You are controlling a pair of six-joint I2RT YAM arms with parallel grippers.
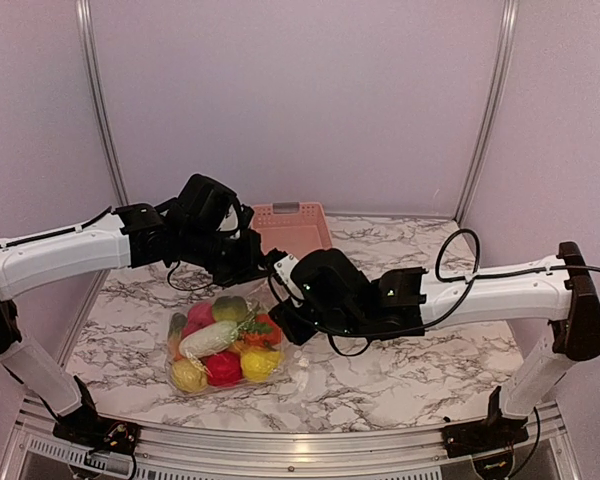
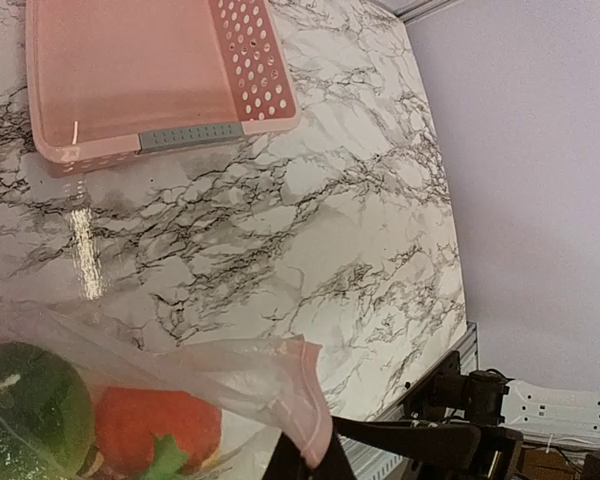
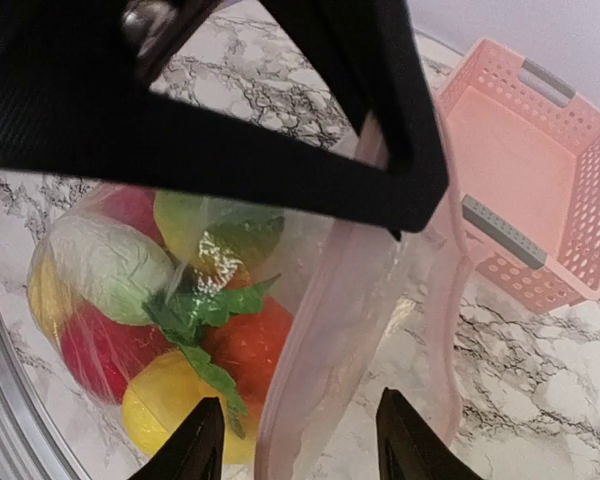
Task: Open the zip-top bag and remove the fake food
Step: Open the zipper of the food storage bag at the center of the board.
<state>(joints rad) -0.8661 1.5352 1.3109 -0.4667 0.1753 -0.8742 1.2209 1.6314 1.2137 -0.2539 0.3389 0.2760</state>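
I can see my left gripper pinching the bag's pink zip edge near its corner, so next I open it and take one bag edge nearer the middle (image 3: 342,288) before I spread the bag's opening.
The zip-top bag (image 1: 192,382) lies at the front left of the marble table, full of fake food (image 1: 225,368) in red, yellow, orange and green, with a white radish (image 1: 208,338) on top. My left gripper (image 1: 263,268) is shut on the bag's pink zip edge (image 2: 310,400) and holds that corner lifted. My right gripper (image 3: 300,445) stands open just right of the bag. The loose bag lip (image 3: 330,330) hangs between its two fingertips, and neither fingertip presses on it. Through the plastic I see a tomato (image 3: 250,340) and a yellow fruit (image 3: 170,410).
A pink slotted basket (image 1: 292,228) sits at the back of the table, just behind the left gripper. In the right wrist view the left gripper's black body (image 3: 280,100) hangs close above the bag. Bare marble (image 1: 430,360) spreads to the right.
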